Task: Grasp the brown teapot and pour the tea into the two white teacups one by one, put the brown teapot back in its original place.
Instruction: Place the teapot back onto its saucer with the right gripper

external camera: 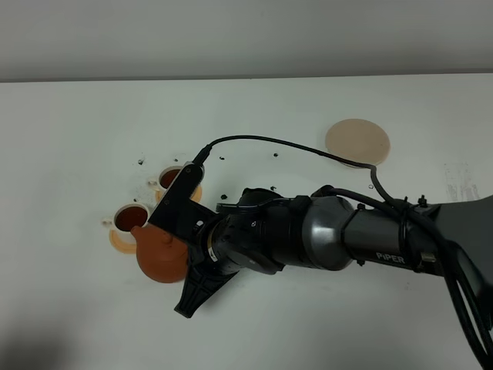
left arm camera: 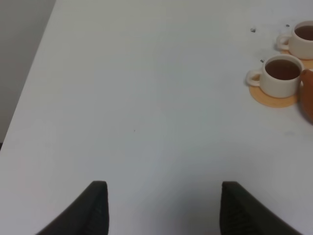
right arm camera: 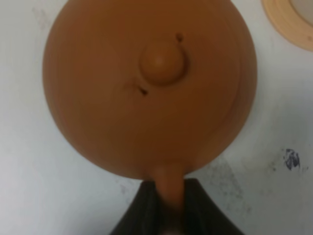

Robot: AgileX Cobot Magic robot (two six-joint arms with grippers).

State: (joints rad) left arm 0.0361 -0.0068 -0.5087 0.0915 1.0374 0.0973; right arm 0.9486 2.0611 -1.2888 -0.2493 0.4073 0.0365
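Note:
My right gripper is going to set the brown teapot down on the bare pale beige coaster (external camera: 360,137) near the back wall. The teapot now hangs just over the table.
The brown teapot (external camera: 160,258) hangs just over the table, its spout beside the nearer white teacup (external camera: 131,218). My right gripper (external camera: 187,264) has reached across to the left side and is shut on the teapot's side handle. The right wrist view looks onto the teapot (right arm camera: 146,88) lid, with the gripper (right arm camera: 168,208) clamped on the handle. Both the nearer cup and the farther teacup (external camera: 171,178) hold dark tea and stand on orange saucers. The pale beige coaster (external camera: 357,141) lies bare at the back right. My left gripper (left arm camera: 161,210) is open over bare table; it sees both cups (left arm camera: 281,76) (left arm camera: 305,39).
Small dark specks dot the white table (external camera: 77,139) around the cups. An orange saucer's rim (right arm camera: 288,22) shows in the right wrist view. The right arm's body and its black cable (external camera: 308,150) stretch across the middle of the table.

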